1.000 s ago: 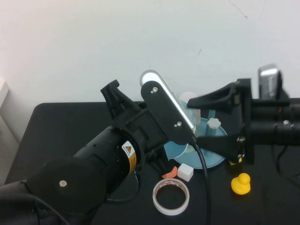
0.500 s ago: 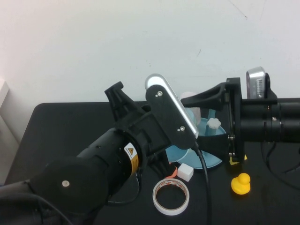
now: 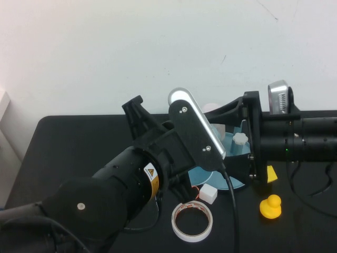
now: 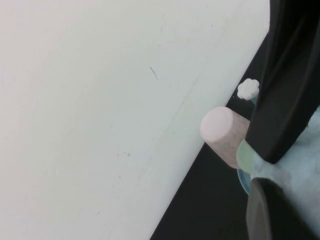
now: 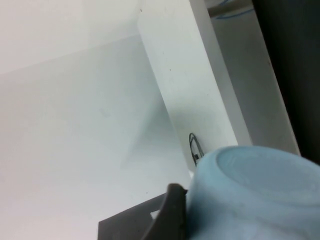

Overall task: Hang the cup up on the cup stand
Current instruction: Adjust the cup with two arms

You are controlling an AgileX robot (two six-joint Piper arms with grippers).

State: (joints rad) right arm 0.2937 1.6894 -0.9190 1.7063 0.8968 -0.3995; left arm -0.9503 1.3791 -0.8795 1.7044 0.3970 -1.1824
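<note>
Next, I release the light blue cup from my left gripper above the blue cup stand (image 3: 205, 113) to my right gripper.
The light blue cup (image 4: 300, 165) sits between the dark fingers of my left gripper (image 4: 265, 172), which is shut on it. In the high view my left wrist hides both this gripper and the cup. My right gripper (image 3: 225, 141) reaches in from the right with its jaws spread wide. The cup's base (image 5: 255, 195) lies between them, with one finger (image 5: 172, 215) next to its side. The blue cup stand (image 3: 234, 182) lies just below, with a white flower cap (image 3: 240, 138). Its rim (image 4: 242, 180) and a cap (image 4: 247, 89) also show in the left wrist view.
A pale pink cup (image 4: 222, 135) and a pale green cup (image 4: 245, 152) hang on the stand. A tape roll (image 3: 192, 221), a white cube (image 3: 208, 194), an orange piece (image 3: 194, 193) and a yellow duck (image 3: 270, 205) lie in front. The white wall is close behind.
My right arm has moved left, bringing its spread jaws over the stand and toward my left wrist. My left arm has shifted slightly right and down.
</note>
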